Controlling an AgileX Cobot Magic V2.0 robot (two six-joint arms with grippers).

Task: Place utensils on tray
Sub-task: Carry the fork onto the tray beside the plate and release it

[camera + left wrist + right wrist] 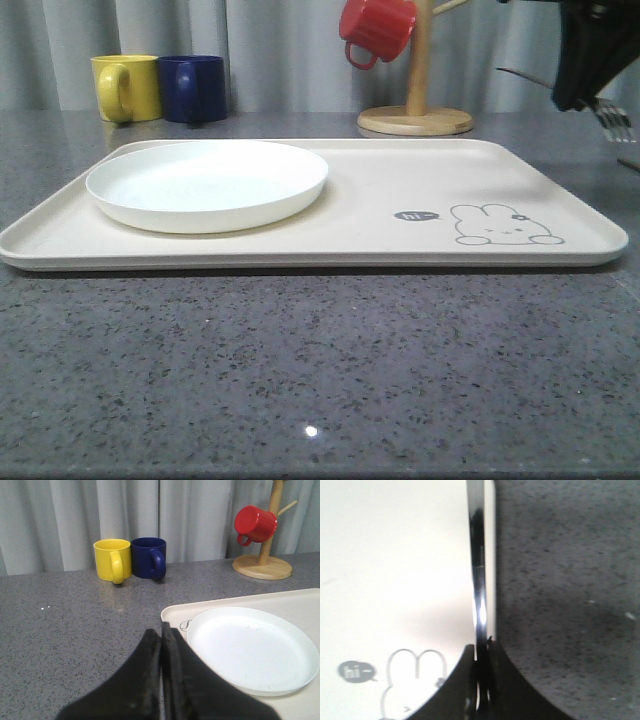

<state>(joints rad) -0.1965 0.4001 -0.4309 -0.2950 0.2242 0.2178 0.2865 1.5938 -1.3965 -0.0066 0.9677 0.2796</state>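
The silver fork will go down on the cream tray (385,193) between the white plate and the rabbit drawing, where I need to set it with my right gripper.
The cream tray (400,180) with the rabbit drawing lies across the middle of the grey table. The white plate (207,183) rests on its left half. My right gripper (578,98) hangs above the tray's far right corner, shut on a silver fork (612,120) whose tines point right. In the right wrist view the shiny fork handle (479,580) runs out from between the fingers of my right gripper (482,652), along the tray's right rim (491,555). My left gripper (161,632) is shut with nothing in it, just off the tray's left corner (172,614), beside the plate (250,650).
A yellow mug (127,87) and a blue mug (195,88) stand behind the tray at the back left. A red mug (377,30) hangs on a wooden mug tree (416,110) at the back right. Bare speckled countertop (300,370) lies in front of the tray.
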